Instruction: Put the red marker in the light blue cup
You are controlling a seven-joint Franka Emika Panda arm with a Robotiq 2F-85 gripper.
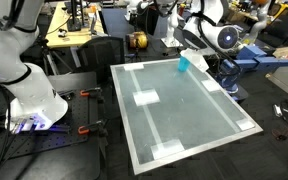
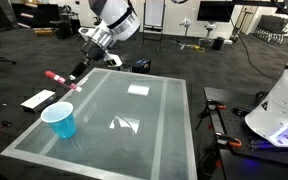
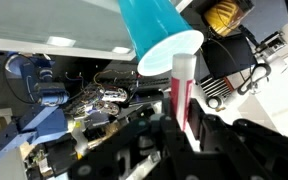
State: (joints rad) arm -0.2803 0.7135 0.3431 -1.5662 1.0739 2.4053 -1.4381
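Observation:
Next, I let go of the red marker with my gripper inside the light blue cup (image 1: pixel 183 63) (image 3: pixel 170 52) near the far corner of the glass table.
The light blue cup (image 2: pixel 59 120) stands upright on the glass table (image 2: pixel 144 130), near a corner; it also shows in an exterior view (image 1: pixel 182 64). My gripper (image 2: pixel 74 75) is shut on the red marker (image 2: pixel 56 77) and holds it in the air, tilted, above the table edge beyond the cup. In the wrist view the marker (image 3: pixel 182 85) sticks out from between the fingers (image 3: pixel 184 125), its whitish end right by the cup's rim (image 3: pixel 169 50). In the exterior view that shows the arm at the back right, the marker is too small to make out.
White reflections of ceiling lights show on the glass. A white sheet (image 2: pixel 39 99) lies off the table's edge. A second white robot base (image 1: pixel 34 100) stands beside the table. Blue equipment (image 1: pixel 246 58) and a yellow spool (image 1: pixel 136 41) stand behind it.

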